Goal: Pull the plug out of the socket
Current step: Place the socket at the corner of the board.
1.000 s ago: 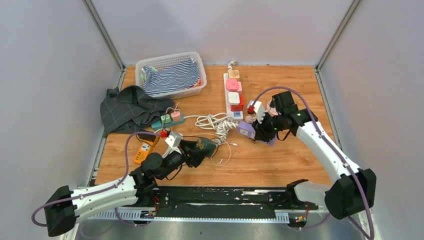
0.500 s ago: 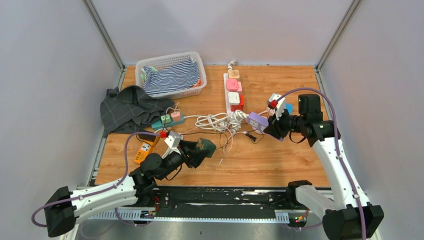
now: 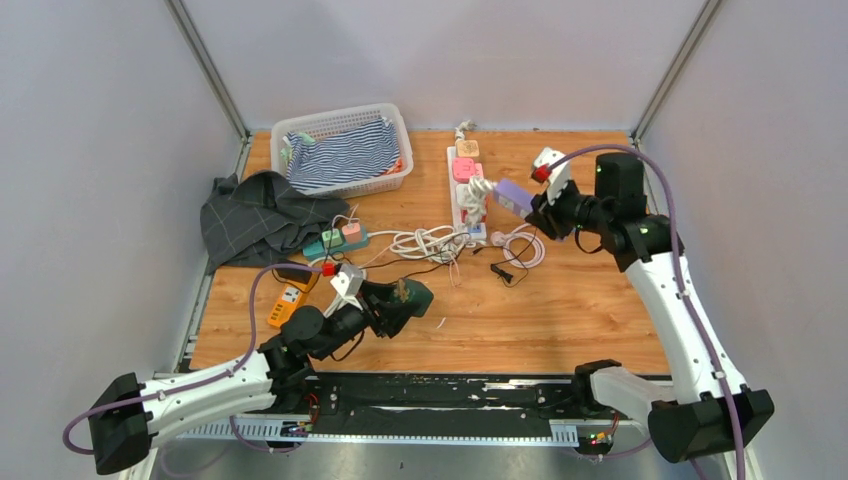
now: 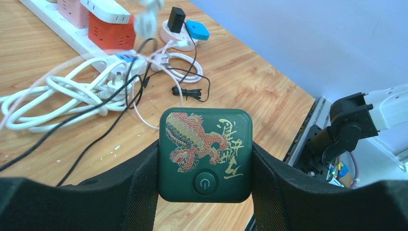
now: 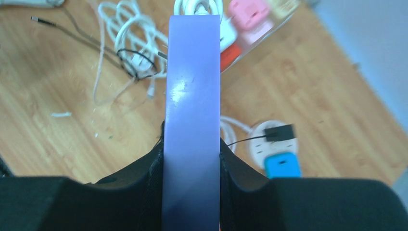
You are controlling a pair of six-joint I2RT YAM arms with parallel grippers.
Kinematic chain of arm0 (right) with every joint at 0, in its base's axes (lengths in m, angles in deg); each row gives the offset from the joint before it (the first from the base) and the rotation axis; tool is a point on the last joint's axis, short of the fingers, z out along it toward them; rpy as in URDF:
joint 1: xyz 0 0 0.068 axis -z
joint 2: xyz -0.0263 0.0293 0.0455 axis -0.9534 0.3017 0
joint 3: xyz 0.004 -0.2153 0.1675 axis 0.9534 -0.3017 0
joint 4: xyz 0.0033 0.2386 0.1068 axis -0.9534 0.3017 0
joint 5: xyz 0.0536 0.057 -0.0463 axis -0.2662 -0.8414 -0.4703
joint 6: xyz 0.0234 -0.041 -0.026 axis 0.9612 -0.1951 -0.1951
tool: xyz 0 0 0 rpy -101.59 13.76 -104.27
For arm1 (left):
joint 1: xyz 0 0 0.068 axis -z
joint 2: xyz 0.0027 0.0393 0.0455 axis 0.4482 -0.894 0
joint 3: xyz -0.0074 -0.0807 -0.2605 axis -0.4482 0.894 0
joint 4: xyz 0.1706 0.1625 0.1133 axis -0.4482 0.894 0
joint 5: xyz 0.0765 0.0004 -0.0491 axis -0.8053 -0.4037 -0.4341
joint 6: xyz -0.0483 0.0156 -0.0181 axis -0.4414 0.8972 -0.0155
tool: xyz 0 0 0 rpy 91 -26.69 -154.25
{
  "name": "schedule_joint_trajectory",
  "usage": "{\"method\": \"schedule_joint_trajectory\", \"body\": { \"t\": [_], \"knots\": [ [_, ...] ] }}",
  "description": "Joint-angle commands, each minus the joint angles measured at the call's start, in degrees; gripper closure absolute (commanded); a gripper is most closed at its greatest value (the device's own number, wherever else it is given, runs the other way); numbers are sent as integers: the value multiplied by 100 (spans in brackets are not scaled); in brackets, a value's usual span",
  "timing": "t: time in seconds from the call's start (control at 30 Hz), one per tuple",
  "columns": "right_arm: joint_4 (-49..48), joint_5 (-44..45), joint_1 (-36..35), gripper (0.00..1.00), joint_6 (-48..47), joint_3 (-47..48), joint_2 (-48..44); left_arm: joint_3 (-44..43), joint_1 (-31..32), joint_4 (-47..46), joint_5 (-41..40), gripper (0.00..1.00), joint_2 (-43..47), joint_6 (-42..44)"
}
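The purple plug block, now raised above the power strip, will be released by my right gripper, which will leave it on the table between the blue plug and the wall at the side [image 3: 619,237].
My left gripper [image 3: 398,301] is shut on a dark green cube socket [image 3: 410,295] printed with a red dragon, low over the front left of the table. In the left wrist view the socket [image 4: 205,153] fills the gap between the fingers of the left gripper [image 4: 205,161], and nothing is plugged into its visible face. My right gripper [image 3: 535,207] is shut on a purple plug block [image 3: 511,196] raised above the power strip, well apart from the socket. In the right wrist view the plug [image 5: 192,110] sits clamped edge-on in the right gripper [image 5: 191,161]. A white cord [image 3: 477,203] hangs from it.
A white power strip [image 3: 452,200] with pink and red adapters lies at centre back. Loose white and black cables [image 3: 425,242] spread over the middle. A round white socket [image 5: 274,137] carries a blue plug. A basket [image 3: 330,115] of striped cloth, a grey cloth [image 3: 255,215] and an orange device [image 3: 287,303] lie left.
My right gripper has carried the purple plug up, back and to the right, farther from the green socket, dragging the white cord along. The left arm has stayed still.
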Motion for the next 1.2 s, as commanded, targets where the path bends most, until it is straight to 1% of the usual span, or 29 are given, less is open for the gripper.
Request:
{"method": "schedule_joint_trajectory", "body": {
  "t": [0.0, 0.07, 0.17, 0.27, 0.33, 0.47, 0.53, 0.57, 0.63, 0.73, 0.83, 0.97, 1.1, 1.17],
  "knots": [
    [-558, -260, 360, 100, 366, 819, -241, -280, -19, -111, -33, 100, 47, 221],
    [-560, -521, 667, 100, 525, 886, -306, -374, -25, -104, -28, 100, 11, 332],
    [-567, -574, 952, 100, 554, 931, -395, -550, -21, -105, -34, 100, -54, 517],
    [-573, -152, 1054, 100, 561, 1047, -383, -720, -19, -104, -110, 100, -135, 668],
    [-690, 193, 1490, 100, 759, 1106, -283, -875, -26, -116, -176, 100, -213, 734],
    [-1665, -143, 2877, 100, 1809, 740, -3, -1397, -39, -122, -208, 100, -644, 1007],
    [-2143, 68, 3159, 100, 2068, 527, 207, -1761, -80, -125, -91, 100, -984, 1156],
    [-2315, 405, 3200, 100, 2087, 462, 350, -1978, -113, -128, 3, 100, -1195, 1236],
    [-2620, 777, 3248, 100, 2107, 408, 680, -2397, -160, -125, 211, 100, -1621, 1330],
    [-3105, 987, 3277, 100, 2078, 454, 1372, -3016, -190, -131, 521, 100, -2274, 1522],
    [-3384, 953, 3276, 100, 2063, 674, 2143, -3573, -202, -134, 708, 100, -2821, 1780],
    [-3054, 583, 3281, 100, 2129, 1513, 3166, -4102, -231, -134, 1044, 100, -3491, 2142],
    [-3104, 38, 3271, 100, 2343, 1861, 3477, -4619, -315, -139, 1416, 100, -4090, 2272],
    [-3139, 247, 3269, 100, 2381, 1824, 3565, -4914, -347, -136, 1701, 100, -4386, 2227]
  ]
}}
